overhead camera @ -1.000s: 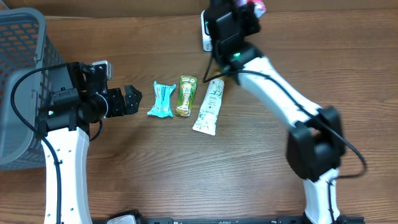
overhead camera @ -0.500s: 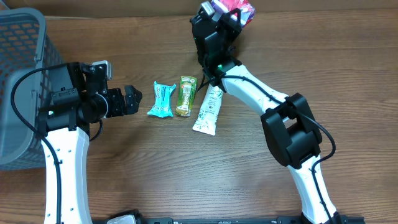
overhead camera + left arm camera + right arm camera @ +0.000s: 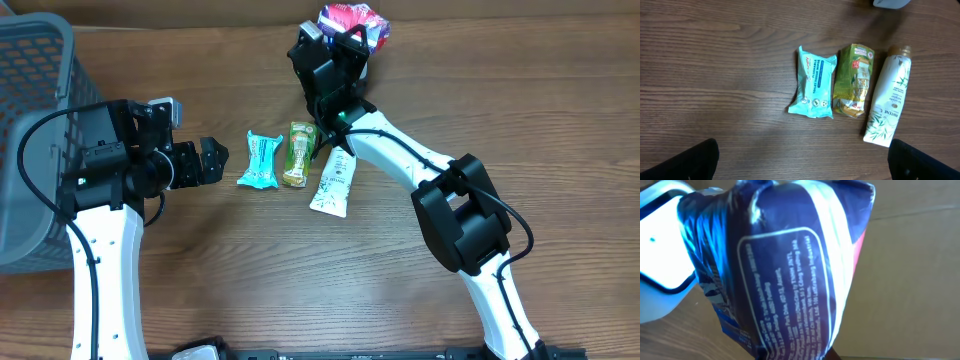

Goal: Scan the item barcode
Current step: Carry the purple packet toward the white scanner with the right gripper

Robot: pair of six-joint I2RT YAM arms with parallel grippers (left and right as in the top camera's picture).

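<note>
The robot's right gripper needs to release the snack bag on the bare wood (image 3: 530, 175) beside the black elbow of its arm.
My right gripper (image 3: 343, 42) is shut on a blue, white and red snack bag (image 3: 352, 22) at the table's far edge. The right wrist view is filled by that bag (image 3: 785, 275), its printed back panel facing the camera. Just left of it is a white scanner (image 3: 657, 265) with a dark-rimmed window. The bag hides the fingers, and in the overhead view the arm covers the scanner. My left gripper (image 3: 214, 160) hangs open over bare wood, left of a teal wipes packet (image 3: 814, 82). In the left wrist view its two black fingertips (image 3: 690, 160) stand far apart with nothing between them.
A green packet (image 3: 298, 153) and a white tube (image 3: 335, 180) lie in a row right of the teal packet (image 3: 260, 160). A grey mesh basket (image 3: 30, 120) stands at the left edge. A brown wall runs behind the table.
The right arm has swung left along the far edge, carrying the snack bag with it, and now covers the white scanner in the overhead view. The left arm has not moved.
</note>
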